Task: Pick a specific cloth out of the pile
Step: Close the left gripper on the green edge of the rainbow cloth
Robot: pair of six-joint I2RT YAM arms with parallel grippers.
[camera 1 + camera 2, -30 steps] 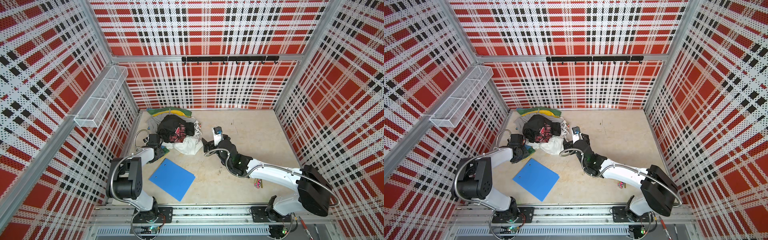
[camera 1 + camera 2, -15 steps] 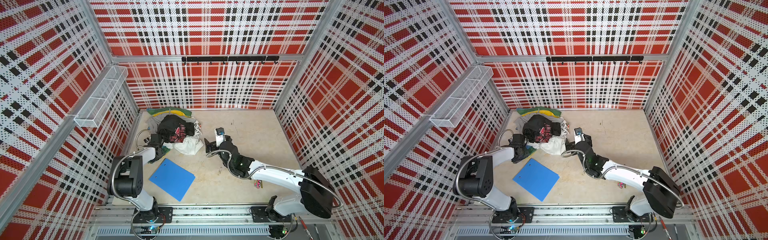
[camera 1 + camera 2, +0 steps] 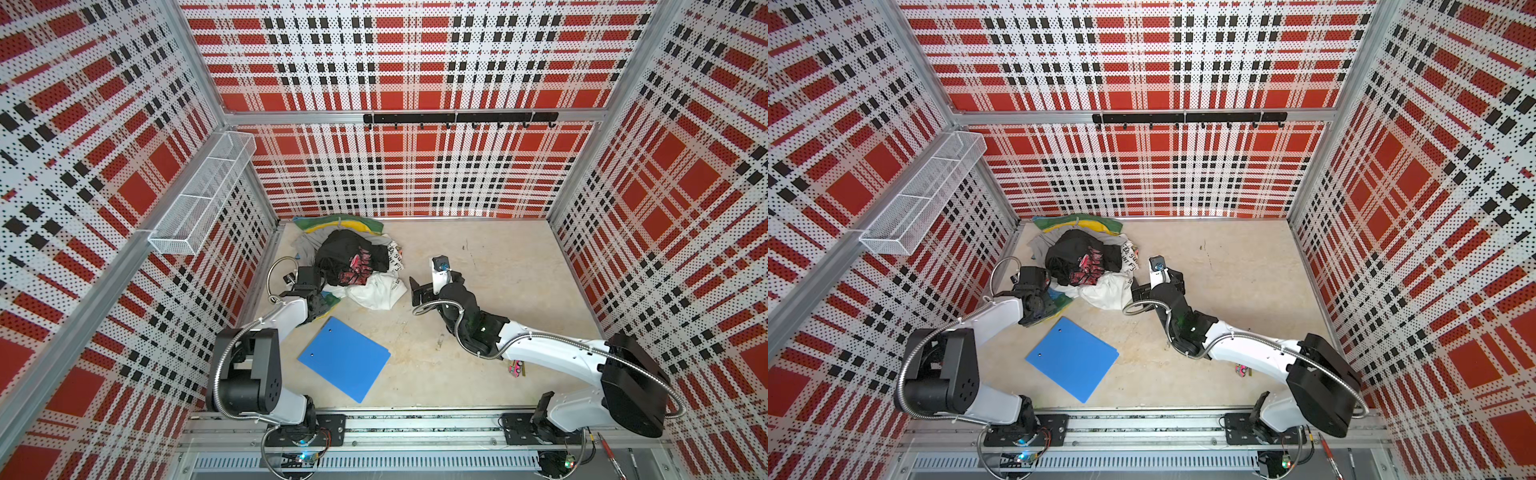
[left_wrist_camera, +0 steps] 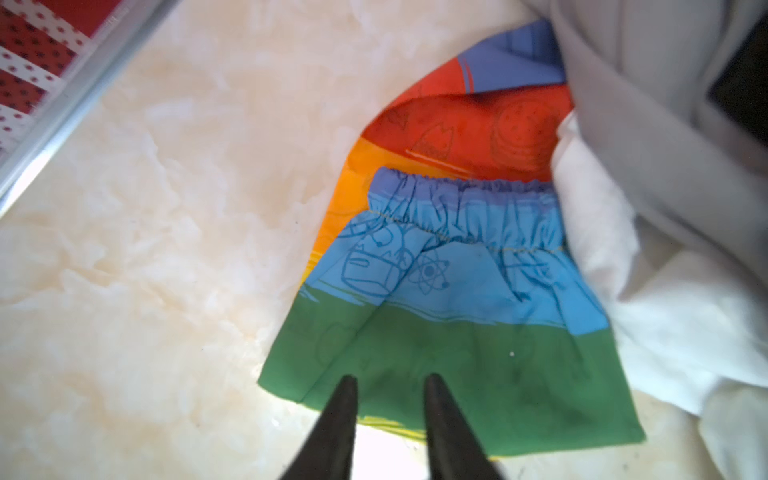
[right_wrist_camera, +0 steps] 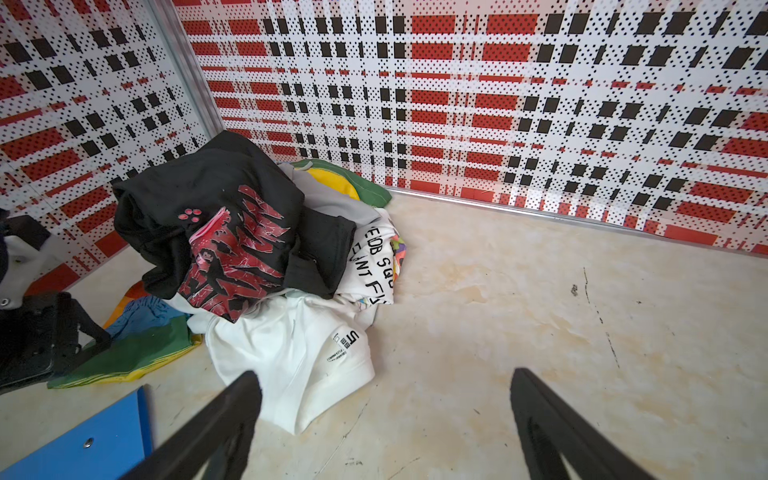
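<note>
The cloth's flat green edge lies under my left gripper's empty fingers, so I will open them and pinch that edge nearer the pile (image 4: pixel 528 445) before I pull.
The cloth (image 4: pixel 457 353), banded green, blue, orange and red, lies flat on the floor with one end under the pile (image 3: pixel 353 262) of black, white and grey garments. Its corner (image 3: pixel 330 300) pokes out at the pile's left front, and a green-yellow part (image 3: pixel 1088 224) shows by the back wall. My left gripper (image 4: pixel 390 377) hovers at the cloth's green edge, jaws a little apart, nothing visibly between them. My right gripper (image 5: pixel 384 376) stands wide open and empty over bare floor beside the white T-shirt (image 5: pixel 291 357).
A blue folder (image 3: pixel 345 359) lies on the floor in front of the pile. A small pink object (image 3: pixel 516 368) sits near the right arm. A wire basket (image 3: pixel 203 199) hangs on the left wall and a hook rail (image 3: pixel 457 118) on the back wall.
The right gripper has drawn back a little from the pile. The left gripper has stayed at the cloth's corner with barely any shift.
</note>
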